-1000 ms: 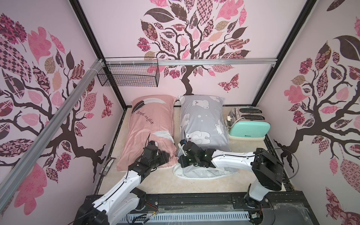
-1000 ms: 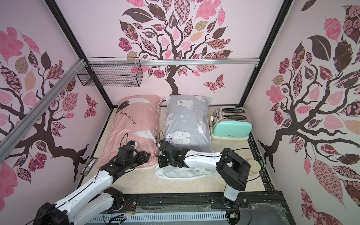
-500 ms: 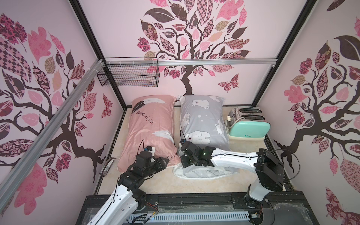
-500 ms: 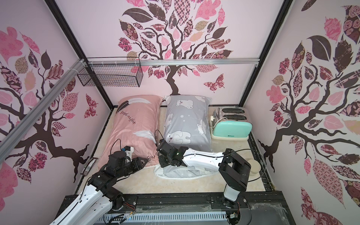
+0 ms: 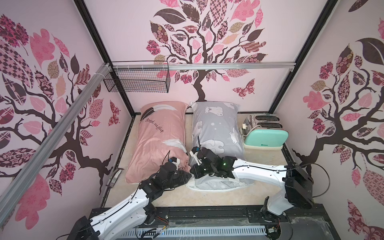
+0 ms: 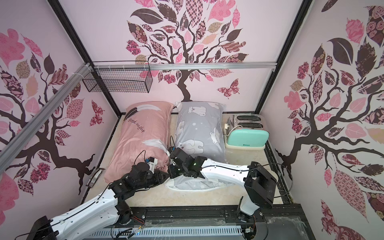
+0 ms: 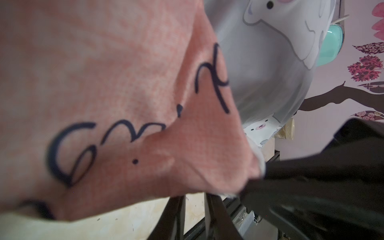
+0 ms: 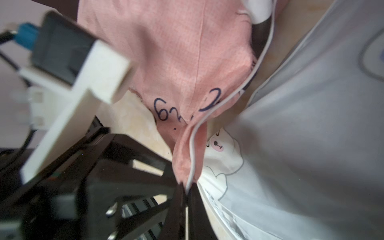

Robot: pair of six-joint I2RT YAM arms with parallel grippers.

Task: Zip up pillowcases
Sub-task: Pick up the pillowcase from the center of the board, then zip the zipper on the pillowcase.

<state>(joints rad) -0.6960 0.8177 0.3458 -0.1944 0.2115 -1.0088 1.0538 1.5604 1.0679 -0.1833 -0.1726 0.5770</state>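
Observation:
The fingers of my left gripper are open below the pink pillowcase's edge (image 7: 80,212), near the corner my right gripper holds, so next I should pinch the zipper's pull tab there.
The pink pillowcase (image 5: 158,141) with "good night" script lies at the left and the grey polar-bear pillowcase (image 5: 216,128) beside it on the right. My right gripper (image 5: 194,172) is shut on the pink one's near right corner, with the white piping pinched between its fingers (image 8: 187,187). My left gripper (image 5: 186,176) meets it from the front. In the left wrist view its fingers (image 7: 176,209) stand a little apart, and their tips are hidden under the pink cloth (image 7: 124,83). The grey pillowcase's near end (image 5: 216,184) gapes open.
A mint toaster (image 5: 266,137) stands right of the grey pillowcase. A wire basket (image 5: 137,81) hangs on the back rail. A small dark object (image 5: 114,176) lies by the left wall. Bare beige table (image 5: 207,197) runs along the front.
My left gripper has come off the pink pillowcase, drawn back and swung right to the corner held by the right gripper, and its jaws have narrowed. The right gripper has kept its hold.

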